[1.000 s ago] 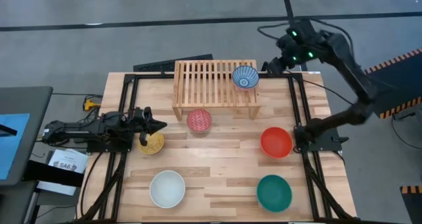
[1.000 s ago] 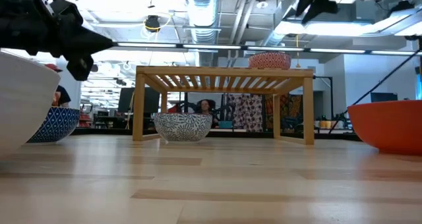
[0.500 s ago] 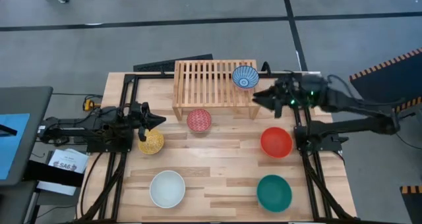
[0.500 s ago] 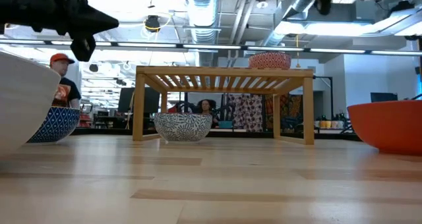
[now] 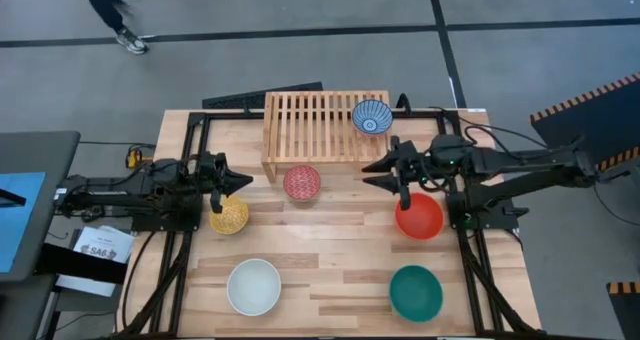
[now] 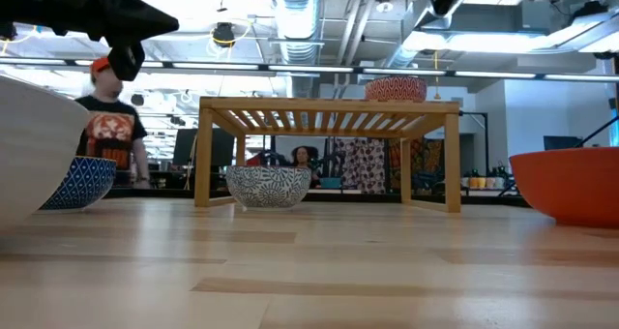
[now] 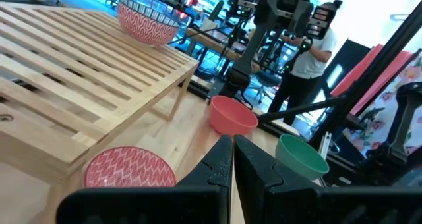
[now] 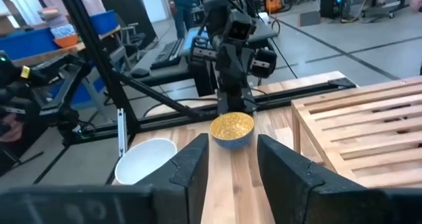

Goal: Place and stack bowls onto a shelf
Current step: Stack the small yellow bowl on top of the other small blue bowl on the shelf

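Observation:
I need to next grab the yellow bowl with my left gripper by its near rim [image 5: 231, 232], on the side facing the white bowl.
The light-wood shelf [image 5: 322, 128] stands at the table's far side with the blue-and-white striped bowl [image 5: 372, 116] on its right end. The pink-red patterned bowl [image 5: 302, 182] sits on the table in front of it. The yellow bowl [image 5: 229, 216], red bowl [image 5: 419, 216], white bowl [image 5: 253, 286] and teal bowl [image 5: 416, 292] also rest on the table. My left gripper [image 5: 238, 183] hovers shut above the yellow bowl's far rim. My right gripper [image 5: 378, 172] hangs open in the air between the shelf's right leg and the red bowl, pointing toward the table's left.
A dark frame of rails [image 5: 195, 180] runs along both sides of the table. A person [image 6: 111, 140] walks in the room behind the table. Bare wood lies in the middle between the two rows of bowls [image 5: 330, 250].
My right arm has swung down from high behind the shelf's far right corner. It moved toward the table's near and left sides, and its gripper now hangs beside the red bowl. The bowls have stayed in place. A person has walked past in the background.

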You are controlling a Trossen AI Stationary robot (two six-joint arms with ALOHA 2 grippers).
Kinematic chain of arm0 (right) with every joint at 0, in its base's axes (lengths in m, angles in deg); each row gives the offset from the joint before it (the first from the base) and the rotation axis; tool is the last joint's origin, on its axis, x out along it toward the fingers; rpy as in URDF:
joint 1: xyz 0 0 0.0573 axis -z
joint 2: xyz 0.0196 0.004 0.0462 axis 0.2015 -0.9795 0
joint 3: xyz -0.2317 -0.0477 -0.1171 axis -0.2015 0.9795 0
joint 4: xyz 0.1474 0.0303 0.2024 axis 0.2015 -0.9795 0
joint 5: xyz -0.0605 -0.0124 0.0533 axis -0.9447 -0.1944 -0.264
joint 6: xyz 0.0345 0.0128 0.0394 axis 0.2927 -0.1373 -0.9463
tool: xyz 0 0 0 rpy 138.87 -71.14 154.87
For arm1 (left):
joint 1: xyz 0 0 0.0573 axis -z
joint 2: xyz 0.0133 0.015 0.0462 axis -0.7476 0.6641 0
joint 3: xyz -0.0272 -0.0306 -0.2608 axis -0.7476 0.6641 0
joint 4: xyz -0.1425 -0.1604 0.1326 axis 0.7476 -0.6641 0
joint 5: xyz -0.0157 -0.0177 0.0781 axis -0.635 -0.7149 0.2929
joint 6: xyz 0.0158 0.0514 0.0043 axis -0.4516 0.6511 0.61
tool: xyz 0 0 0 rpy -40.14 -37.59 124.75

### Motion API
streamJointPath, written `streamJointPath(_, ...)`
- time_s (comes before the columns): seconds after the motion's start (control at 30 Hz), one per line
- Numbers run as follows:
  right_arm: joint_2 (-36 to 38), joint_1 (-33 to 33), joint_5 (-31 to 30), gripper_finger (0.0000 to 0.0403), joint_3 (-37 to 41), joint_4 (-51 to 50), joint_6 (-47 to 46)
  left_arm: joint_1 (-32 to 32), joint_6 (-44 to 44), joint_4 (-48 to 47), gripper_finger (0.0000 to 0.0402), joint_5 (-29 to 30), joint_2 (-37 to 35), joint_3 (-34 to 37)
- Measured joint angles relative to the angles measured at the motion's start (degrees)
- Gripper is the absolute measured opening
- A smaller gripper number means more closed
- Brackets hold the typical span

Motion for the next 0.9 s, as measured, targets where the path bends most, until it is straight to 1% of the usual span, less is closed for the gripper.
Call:
streamJointPath(0.13,-0.01,0.00,0.02,0.0146,0.00,2.43,0.01,0.00,0.98,0.00,0.0000,0.76,0.00,-0.01)
streamJointPath(0.27,0.01,0.15,0.02,0.0145,0.00,4.23,0.02,0.00,-0.21,0.31,0.0000,1.07,0.00,-0.01)
streamJointPath(0.37,0.01,0.15,0.02,0.0145,-0.02,3.84,-0.05,0.00,-4.64,0.82,0.0002,1.07,0.02,-0.07)
streamJointPath(0.43,0.01,0.15,0.02,0.0145,-0.02,3.83,-1.25,0.17,-7.17,-1.61,0.0013,0.12,0.24,-1.10)
streamJointPath(0.57,-0.01,0.15,0.02,0.0145,-0.02,3.82,-2.36,1.50,-11.21,-12.34,0.0057,-6.04,3.40,-7.27)
streamJointPath(0.7,-0.01,0.15,0.02,0.0145,-0.02,3.80,-2.36,4.52,-10.80,-22.66,0.0111,-10.46,9.43,-17.80)
streamJointPath(0.8,-0.01,0.15,0.02,0.0145,-0.02,3.80,-2.36,7.66,-10.40,-34.23,0.0144,-11.03,15.31,-26.04)
streamJointPath(0.9,-0.01,0.15,0.02,0.0145,-0.02,3.78,-2.36,11.37,-13.75,-47.67,0.0163,-8.24,21.81,-32.34)
